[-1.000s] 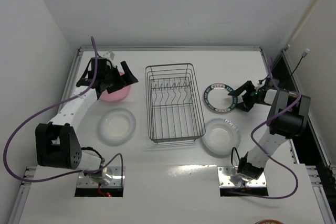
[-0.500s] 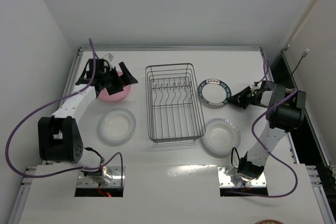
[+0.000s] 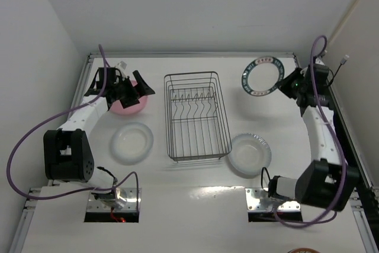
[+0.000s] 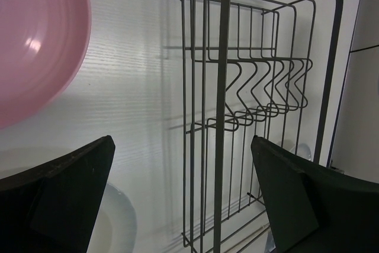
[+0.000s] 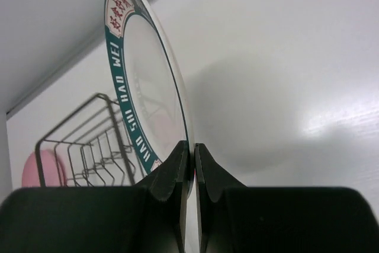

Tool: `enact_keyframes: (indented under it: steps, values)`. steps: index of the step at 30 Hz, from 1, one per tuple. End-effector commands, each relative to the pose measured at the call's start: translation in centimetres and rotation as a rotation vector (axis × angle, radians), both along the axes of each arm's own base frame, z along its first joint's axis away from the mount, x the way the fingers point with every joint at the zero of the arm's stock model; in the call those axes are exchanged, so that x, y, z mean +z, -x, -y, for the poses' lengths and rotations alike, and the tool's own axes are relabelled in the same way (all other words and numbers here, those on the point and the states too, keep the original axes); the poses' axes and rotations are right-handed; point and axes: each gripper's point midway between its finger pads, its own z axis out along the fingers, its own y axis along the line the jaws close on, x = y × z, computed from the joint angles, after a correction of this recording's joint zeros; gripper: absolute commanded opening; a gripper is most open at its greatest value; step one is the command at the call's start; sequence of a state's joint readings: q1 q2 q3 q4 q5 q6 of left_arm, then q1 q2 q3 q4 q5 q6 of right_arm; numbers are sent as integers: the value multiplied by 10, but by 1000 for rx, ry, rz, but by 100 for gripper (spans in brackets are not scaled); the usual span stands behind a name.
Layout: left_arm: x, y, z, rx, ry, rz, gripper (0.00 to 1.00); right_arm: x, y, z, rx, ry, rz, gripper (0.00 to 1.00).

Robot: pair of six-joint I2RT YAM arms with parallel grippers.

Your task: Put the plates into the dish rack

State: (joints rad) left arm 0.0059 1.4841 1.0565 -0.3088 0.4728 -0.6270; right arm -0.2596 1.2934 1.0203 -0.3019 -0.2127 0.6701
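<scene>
I need to release the patterned-rim plate, now held by its rim above the table, from my right gripper in the dish rack's end slot (image 3: 213,98) (image 5: 118,159), along the side that is nearest that gripper.
The wire dish rack (image 3: 195,117) stands mid-table with nothing in it. My right gripper (image 3: 287,84) is shut on the rim of the white plate with the dark patterned rim (image 3: 262,76), held on edge above the table at the back right. In the right wrist view that plate (image 5: 142,87) rises from between my fingers (image 5: 192,152), with the rack (image 5: 89,140) beyond it. My left gripper (image 3: 139,90) hangs open over the pink plate (image 3: 131,106), left of the rack. The left wrist view has the pink plate (image 4: 35,39), the rack (image 4: 249,87) and wide-open jaws (image 4: 182,146).
Two plain white plates lie flat, one (image 3: 131,142) left of the rack and one (image 3: 249,154) at its front right corner. White walls close in the table at the left and back (image 3: 189,55). A dark gap with cables (image 3: 337,117) runs along the right edge.
My right gripper has closed on the patterned plate's rim and lifted it off the table, up and toward the back right. The left arm has barely moved.
</scene>
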Motion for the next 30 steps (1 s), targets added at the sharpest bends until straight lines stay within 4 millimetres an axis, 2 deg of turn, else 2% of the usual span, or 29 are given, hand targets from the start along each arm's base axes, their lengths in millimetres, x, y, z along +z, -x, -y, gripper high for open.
enact_keyframes:
  steps: [1,2,4,5,7,8,9,10,11,12,13,14,15,17,18,20,22,30]
  values:
    - [8,-3,0,1,19,37,100,57,10,-2,-65,177,86,0]
    - [8,-3,0,1,19,37,100,69,11,-8,-54,205,109,0]
    - [10,-4,2,-7,26,48,100,75,11,-17,-61,257,104,0]
    - [10,-4,2,-7,26,48,100,85,9,-40,-12,280,132,0]
    - [11,-3,3,-14,32,48,100,83,9,-49,-27,342,107,0]
    - [11,-3,3,-14,32,48,100,90,8,-73,22,366,122,0]
    - [11,-3,3,-14,32,48,100,89,8,-82,27,387,114,0]
    - [11,-3,3,-14,32,48,100,80,6,-82,-3,439,72,0]
    - [8,-1,3,-14,32,39,100,84,5,-90,-1,459,75,0]
    - [7,-1,3,-14,32,39,100,83,7,-111,35,482,73,0]
    - [11,-1,3,-14,32,48,100,70,6,-110,12,549,17,0]
    - [11,-1,3,-14,32,48,100,76,4,-116,5,572,18,0]
    - [11,-1,3,-14,32,48,100,75,7,-130,23,594,13,0]
    - [11,-1,3,-14,32,48,100,77,7,-131,-5,662,-12,0]
    - [11,-1,3,-14,32,48,100,69,6,-138,-9,698,-34,0]
    - [12,-2,3,-14,32,57,100,69,4,-144,-10,732,-45,0]
    - [13,-1,5,-21,38,57,100,61,4,-155,10,764,-54,0]
    - [15,-2,6,-28,43,67,100,41,2,-180,37,793,-70,0]
